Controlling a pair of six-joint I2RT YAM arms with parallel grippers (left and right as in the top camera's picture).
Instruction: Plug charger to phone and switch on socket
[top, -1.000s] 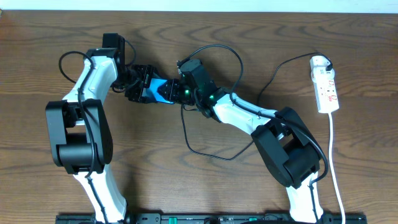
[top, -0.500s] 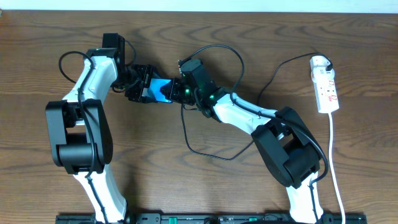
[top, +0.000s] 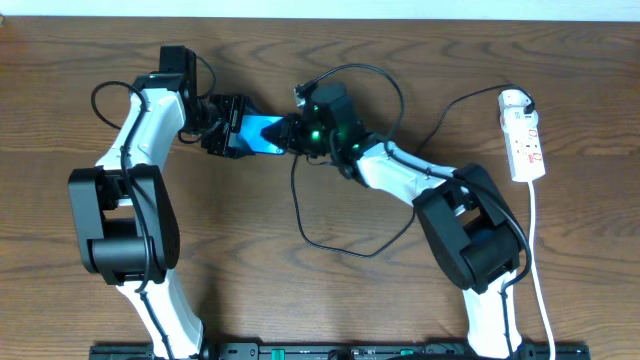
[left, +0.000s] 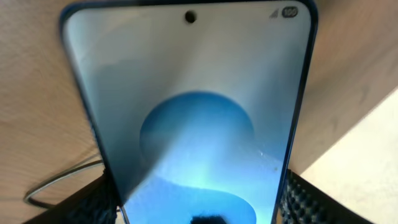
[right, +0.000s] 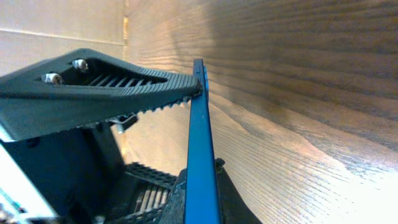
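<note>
I need to steady the other end of the phone with my right gripper while my left gripper, which spans the phone's long edges, turns and takes the phone's faces (top: 259, 132).
The phone (top: 262, 133) with its bright blue screen is held off the wooden table between my two grippers. My left gripper (top: 232, 130) is shut on its long edges; in the left wrist view the screen (left: 193, 124) fills the frame between my foam-padded fingers (left: 199, 208). My right gripper (top: 293, 135) is at the phone's other end. In the right wrist view the phone shows edge-on (right: 199, 143) with my jaws (right: 200, 199) closed against both faces. The black charger cable (top: 300, 215) loops across the table towards the white adapter (top: 513, 99). Its plug tip is hidden.
The white power strip (top: 527, 148) with red markings lies at the far right. Its white cord (top: 540, 260) runs down toward the front edge. The cable loop spreads over the middle of the table. A stretch of black cable (left: 56, 186) also shows under the phone.
Both grippers and the phone have shifted toward the far side of the table. The right wrist has moved right and farther back, and the cable loop above it has risen with it.
</note>
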